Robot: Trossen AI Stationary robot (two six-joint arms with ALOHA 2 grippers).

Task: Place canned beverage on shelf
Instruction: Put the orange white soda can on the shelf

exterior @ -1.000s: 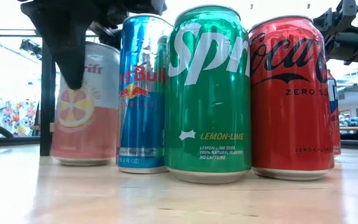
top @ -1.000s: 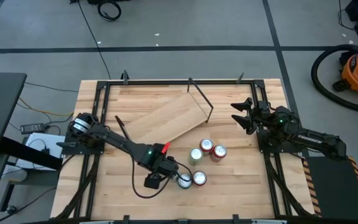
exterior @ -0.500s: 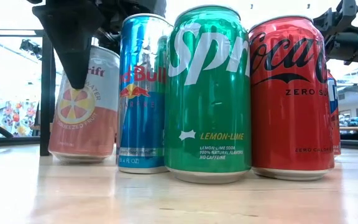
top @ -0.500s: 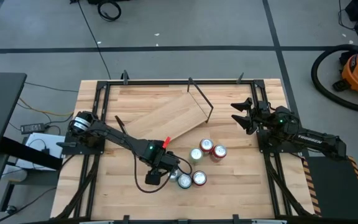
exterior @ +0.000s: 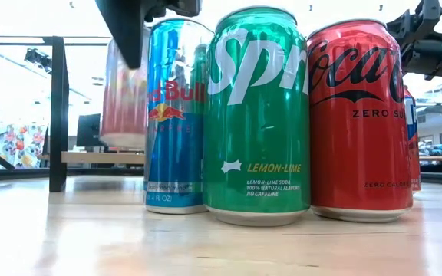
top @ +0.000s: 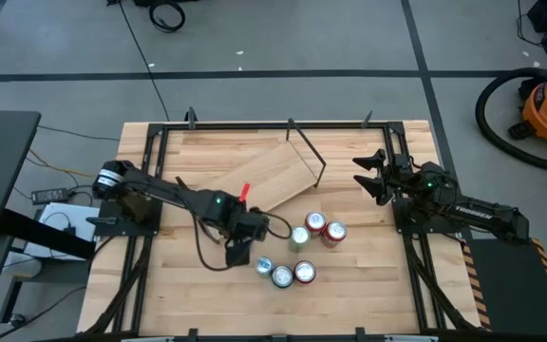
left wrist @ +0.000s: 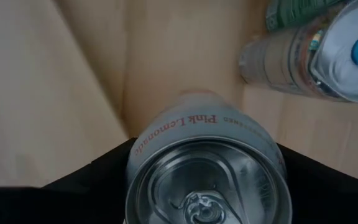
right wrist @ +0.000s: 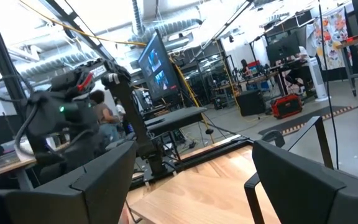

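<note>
I will set the pink-and-white can on the shelf point(top: 209, 197) with my left gripper, beside the bracket that is nearest my left arm.
A pink-and-white can point(exterior: 125, 100) hangs in my left gripper point(top: 238, 255), clear of the table, left of the other cans; its top shows in the left wrist view point(left wrist: 207, 180). In the high view the gripper hides it. The shelf point(top: 254, 179), a light wood plank with black rod brackets at its short ends, lies slantwise on the table's far half, just beyond my left gripper. My right gripper point(top: 368, 176) is open and empty at the table's far right; it also shows in the low view point(exterior: 428, 38). My left gripper pinches the pink can between its two fingers, which lie on opposite sides of the can's wall just below the top rim point(left wrist: 137, 152). The fingers point(exterior: 125, 31) come from above and point down. The can hangs upright, its bottom lifted clear of the table.
A blue Red Bull can point(exterior: 176, 115), a green Sprite can point(exterior: 258, 115) and a red Coke can point(exterior: 357, 115) stand in a row near the table's front point(top: 283, 274). Three more cans point(top: 316, 230) stand behind them. A black frame point(top: 160, 152) edges the table.
My left gripper has risen and gone a little toward the far edge and the shelf with the pink can. The can stood on the table, tipped as it came up, and now hangs upright, clear of the table. The Red Bull can is now uncovered in the high view.
</note>
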